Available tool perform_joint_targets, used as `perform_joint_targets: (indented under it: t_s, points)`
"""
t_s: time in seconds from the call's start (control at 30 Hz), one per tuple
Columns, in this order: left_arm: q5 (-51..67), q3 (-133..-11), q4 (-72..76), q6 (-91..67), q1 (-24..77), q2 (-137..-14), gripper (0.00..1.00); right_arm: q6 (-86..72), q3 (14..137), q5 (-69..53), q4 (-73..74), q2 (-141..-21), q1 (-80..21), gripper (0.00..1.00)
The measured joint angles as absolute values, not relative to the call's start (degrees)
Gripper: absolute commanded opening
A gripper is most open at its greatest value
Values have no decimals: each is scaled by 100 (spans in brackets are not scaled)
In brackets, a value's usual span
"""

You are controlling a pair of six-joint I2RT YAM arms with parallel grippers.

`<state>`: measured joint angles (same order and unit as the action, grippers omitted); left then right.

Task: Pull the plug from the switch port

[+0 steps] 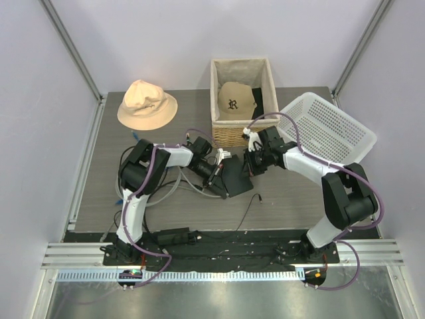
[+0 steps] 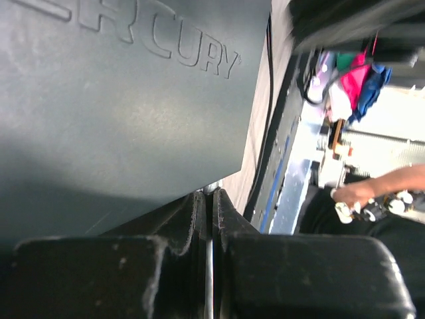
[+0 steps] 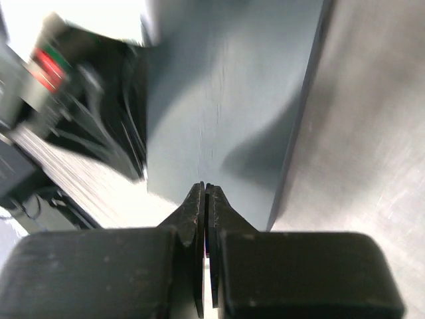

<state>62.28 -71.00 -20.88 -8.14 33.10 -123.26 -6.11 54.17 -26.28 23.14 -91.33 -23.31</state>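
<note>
My left gripper should take a new grip on the plug [image 2: 211,187] while my right gripper, which hovers over the switch's lid and leaves the switch free to slide, presses that lid.
The switch [image 1: 238,178] is a flat dark-grey box lying askew mid-table between both arms. In the left wrist view its lid [image 2: 119,100], embossed with raised letters, fills the upper left. My left gripper [image 1: 218,174] is at the switch's left edge, shut [image 2: 212,194] on a thin grey cable [image 2: 210,266] that runs between the fingers. A small light-grey end at the tips may be the plug; the port is hidden. My right gripper [image 1: 254,166] is shut with nothing in it, its tips [image 3: 205,187] hovering above the switch, near its right edge [image 3: 226,100].
A wicker basket [image 1: 226,133] holding a brown cap [image 1: 236,100] stands just behind the grippers. A beige bucket hat [image 1: 147,103] lies back left and a white plastic basket [image 1: 329,126] leans back right. Loose grey cables [image 1: 192,189] and a thin black lead [image 1: 249,209] lie on the table.
</note>
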Motion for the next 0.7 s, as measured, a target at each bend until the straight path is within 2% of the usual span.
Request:
perform_joint_targets:
  t_s: [0.23, 0.7]
  points:
    - [6285, -7419, -2897, -462, 3326, -12512, 0, -668, 5575, -2598, 1898, -9386, -2639, 1]
    - [6235, -7411, -3356, -283, 2978, -12484, 0, -1391, 5756, -2410, 1798, -9898, -2832, 1]
